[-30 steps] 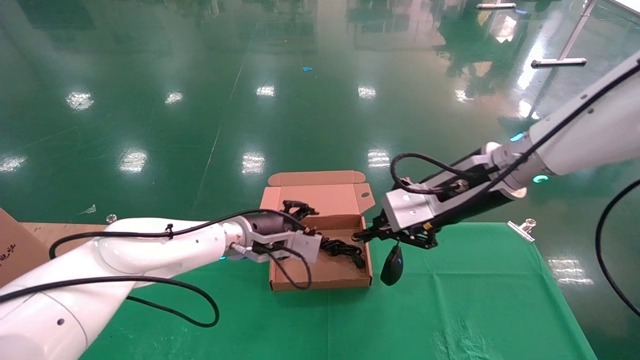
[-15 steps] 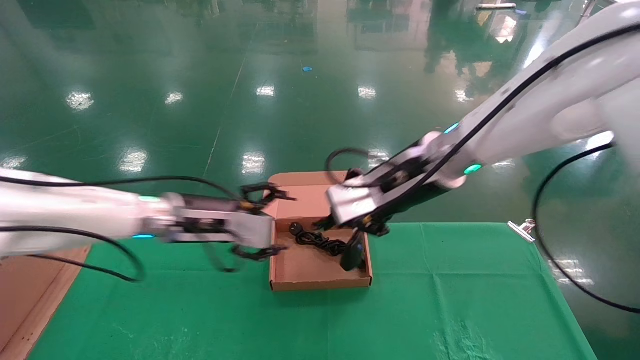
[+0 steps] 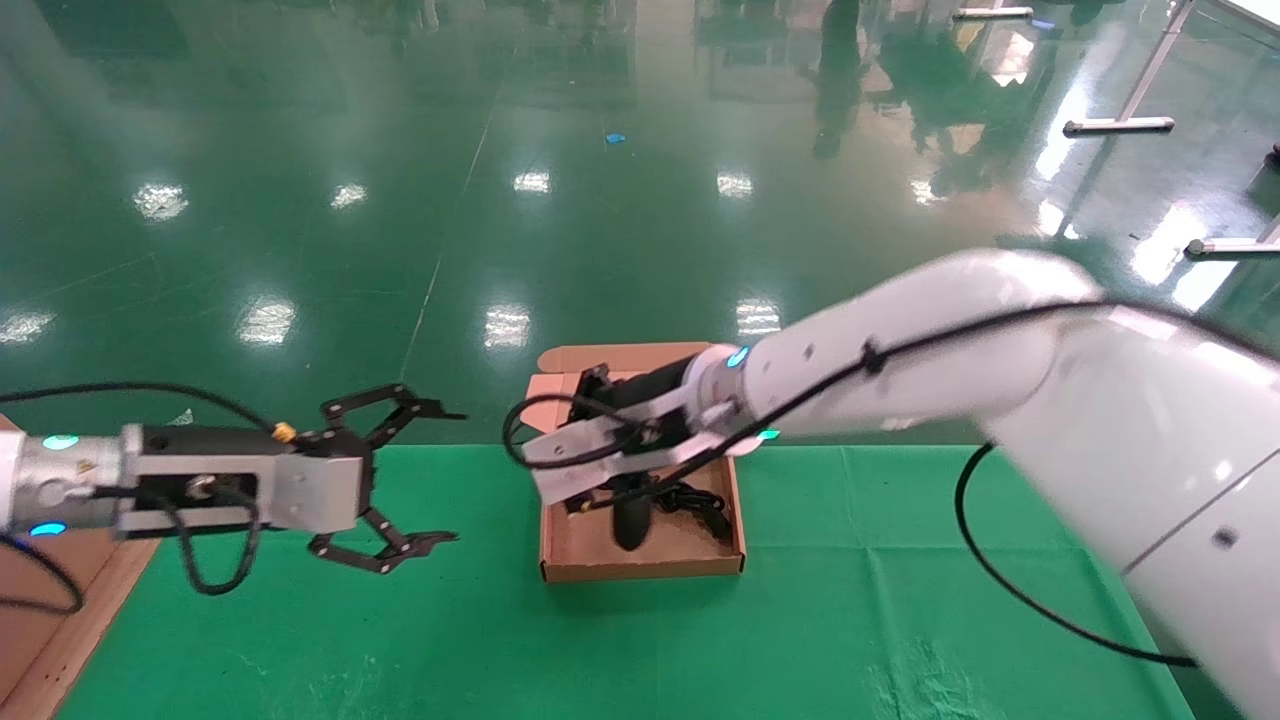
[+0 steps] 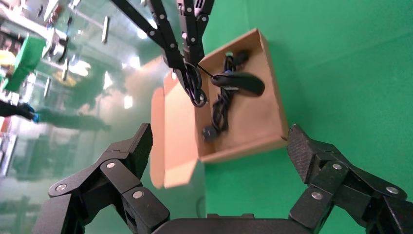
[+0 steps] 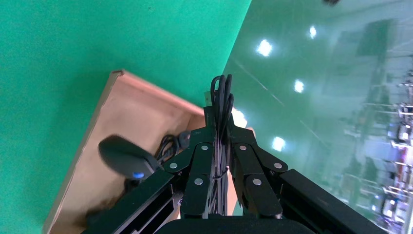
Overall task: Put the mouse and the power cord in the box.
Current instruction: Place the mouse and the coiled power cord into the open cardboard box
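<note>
The robot's right gripper needs to set the black mouse down on the box's bottom between the power cord and the box's near side [image 3: 609, 535] [image 5: 114, 153].
The brown box [image 3: 640, 570] stands open on the green cloth, its lid [image 3: 640, 357] leaning back. The bundled power cord [image 3: 697, 501] lies inside it. My right gripper [image 3: 598, 500] hangs over the box, shut on the mouse's coiled cable [image 5: 221, 105]. The black mouse [image 3: 630, 525] dangles from that cable, low inside the box; whether it touches the floor I cannot tell. The right wrist view shows the mouse [image 5: 124, 156], the cord [image 5: 170, 144] and the box wall [image 5: 102, 105]. My left gripper [image 3: 405, 478] is open and holds nothing, well left of the box; its wrist view shows the box [image 4: 253, 124] and the mouse [image 4: 238, 84].
The green cloth [image 3: 850, 620] covers the table to the right and front of the box. A brown board edge [image 3: 50, 640] shows at the far left. Beyond the table's far edge lies the shiny green floor [image 3: 600, 200].
My right arm has swung left and carried the hanging mouse from beside the box to over and down into it. My left gripper has pulled back leftward from the box, open.
</note>
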Controlling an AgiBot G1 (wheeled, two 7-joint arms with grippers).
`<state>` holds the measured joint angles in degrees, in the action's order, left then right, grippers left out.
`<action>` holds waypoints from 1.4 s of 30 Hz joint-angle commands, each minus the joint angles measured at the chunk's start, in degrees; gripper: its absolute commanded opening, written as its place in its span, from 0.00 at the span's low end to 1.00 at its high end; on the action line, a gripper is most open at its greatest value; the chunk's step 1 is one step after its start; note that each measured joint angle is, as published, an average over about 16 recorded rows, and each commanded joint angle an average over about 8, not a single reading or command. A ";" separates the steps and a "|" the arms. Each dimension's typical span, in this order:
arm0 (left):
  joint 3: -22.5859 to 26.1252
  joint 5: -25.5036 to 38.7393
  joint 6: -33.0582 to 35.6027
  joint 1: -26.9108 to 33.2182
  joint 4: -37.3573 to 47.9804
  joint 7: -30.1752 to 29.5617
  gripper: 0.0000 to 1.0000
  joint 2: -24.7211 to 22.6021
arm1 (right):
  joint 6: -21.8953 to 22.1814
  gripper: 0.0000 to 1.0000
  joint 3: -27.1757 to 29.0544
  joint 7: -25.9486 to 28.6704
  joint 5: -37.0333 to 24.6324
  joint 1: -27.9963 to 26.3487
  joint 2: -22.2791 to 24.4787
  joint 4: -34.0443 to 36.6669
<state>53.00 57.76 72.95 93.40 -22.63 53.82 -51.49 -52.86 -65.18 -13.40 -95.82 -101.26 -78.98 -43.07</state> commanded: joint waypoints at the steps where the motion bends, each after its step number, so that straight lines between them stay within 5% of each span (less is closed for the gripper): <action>1: -0.11 -0.15 0.06 -0.79 -0.27 0.21 1.00 1.40 | 4.79 0.00 -2.65 1.08 0.84 1.20 0.00 -1.62; 9: -1.74 -3.01 1.30 -3.38 0.82 2.92 1.00 2.29 | 11.58 0.01 -10.97 3.73 2.08 4.10 0.16 0.46; 17: -1.92 -3.12 1.82 -3.26 2.31 3.84 1.00 2.13 | 15.78 0.94 -14.65 4.19 2.67 5.47 0.28 2.50; 18: -1.94 -3.12 1.81 -3.27 2.36 3.84 1.00 2.15 | 16.04 1.00 -14.80 4.23 2.75 5.55 0.28 2.55; 34: -2.10 -3.22 2.00 -3.39 1.97 3.44 1.00 2.10 | 15.23 1.00 -14.20 4.13 2.67 5.43 0.54 2.37; 42: -5.06 -4.30 2.91 -5.80 -2.52 -2.33 1.00 3.32 | 11.46 1.00 -9.29 5.68 6.55 8.01 3.69 -0.03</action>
<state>47.76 53.39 75.92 87.45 -25.43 51.14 -48.09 -41.68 -74.11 -7.61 -88.95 -93.04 -74.94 -43.36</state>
